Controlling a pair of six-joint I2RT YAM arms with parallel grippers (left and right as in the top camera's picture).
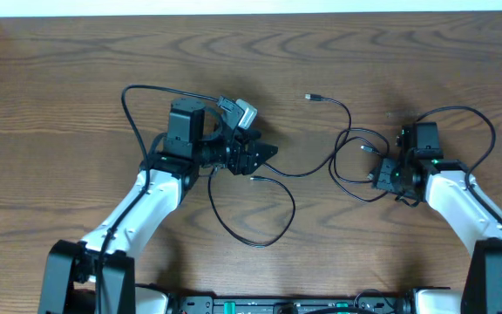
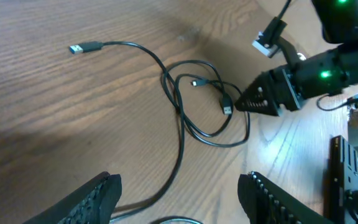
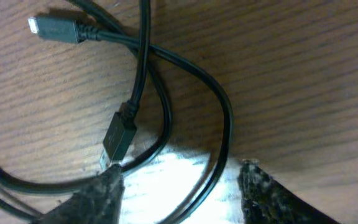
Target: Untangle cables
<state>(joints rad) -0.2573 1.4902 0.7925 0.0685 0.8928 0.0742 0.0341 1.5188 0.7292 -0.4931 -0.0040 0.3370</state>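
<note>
The nearest plug lies across the tangled loop while my right gripper straddles the outer piece of cable, so I will take that plug's cable end point(image 3: 122, 132) and lift it clear.
Thin black cables lie on the wooden table. One runs from a USB plug point(image 1: 310, 97) down into a tangled loop point(image 1: 356, 166), with a small plug point(image 1: 366, 148) inside the loop. Another cable point(image 1: 264, 242) makes a wide loop below my left gripper point(image 1: 264, 155), which is open and empty and points right. The left wrist view shows the tangle point(image 2: 204, 109), the USB plug point(image 2: 82, 47) and a strand passing below its fingers point(image 2: 179, 186). My right gripper point(image 1: 380, 174) is open at the tangle's right edge. In the right wrist view a strand point(image 3: 219, 155) passes between its fingers point(image 3: 179, 183), beside a plug point(image 3: 120, 137).
Thicker black robot cables point(image 1: 129, 100) point(image 1: 486, 131) arc over the left arm and the right arm. The table's far edge point(image 1: 251, 12) runs along the top. My right gripper point(image 2: 263, 99) shows in the left wrist view, just right of the tangle.
</note>
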